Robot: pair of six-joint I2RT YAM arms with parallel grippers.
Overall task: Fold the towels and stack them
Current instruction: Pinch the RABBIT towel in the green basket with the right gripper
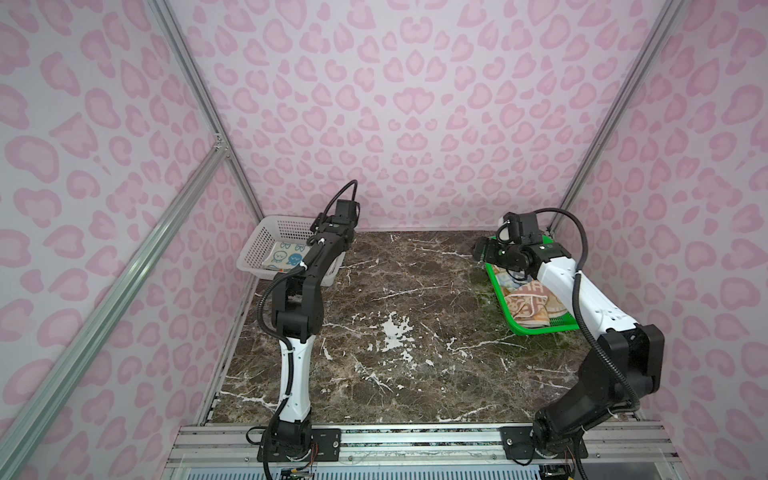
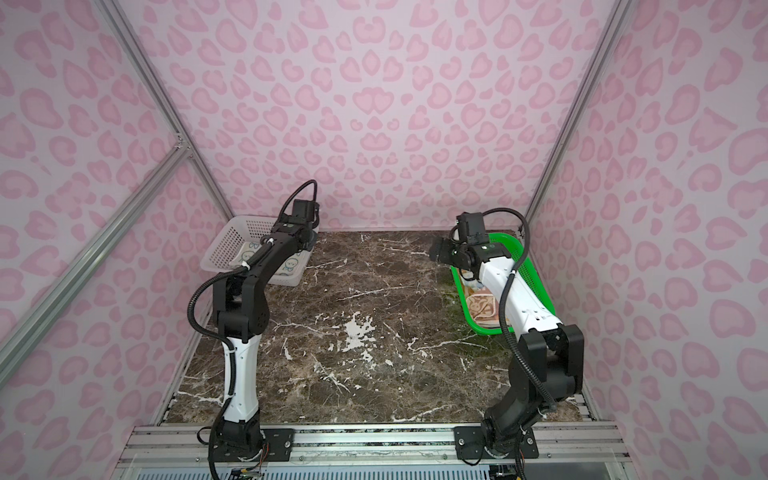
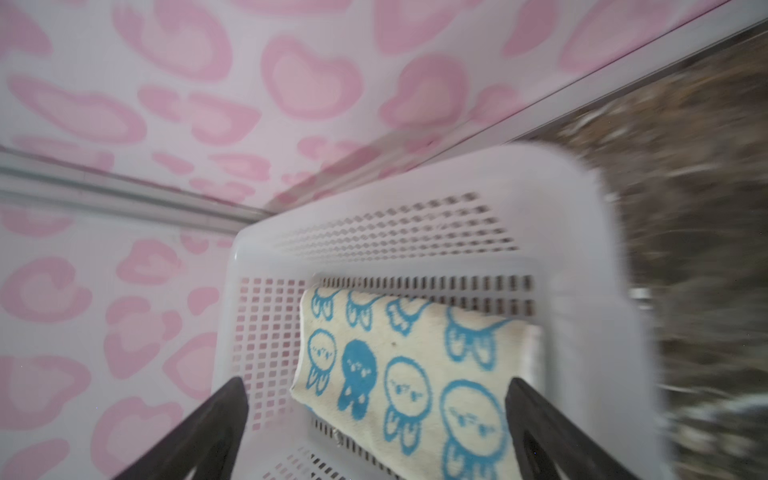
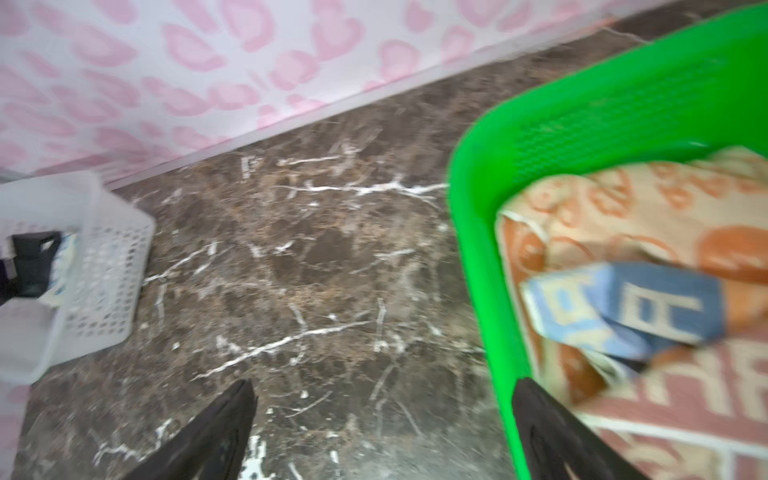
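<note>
I need to close my right gripper on the pink part [image 1: 534,285] [image 4: 704,372] of the crumpled blue-and-orange towel inside the green basket, next to the towel's blue fold.
A folded blue-on-cream towel [image 3: 399,374] with rabbit prints lies flat in the white perforated basket [image 3: 582,257] at the far left, seen in both top views [image 1: 286,257] [image 2: 291,264]. My left gripper [image 3: 376,384] hangs open just above it, holding nothing. An orange-on-cream towel [image 4: 623,216] and a crumpled blue-and-orange towel [image 4: 648,311] lie in the green basket [image 4: 478,208] at the far right [image 1: 528,301]. My right gripper [image 4: 384,384] is open and empty, hovering well above the back part of that basket's left rim.
The dark marble tabletop [image 1: 395,311] stretches between the two baskets. Pink patterned walls and aluminium frame posts [image 1: 195,95] close in the left, back and right sides. Both arm bases sit on a metal rail [image 1: 415,440] along the front edge.
</note>
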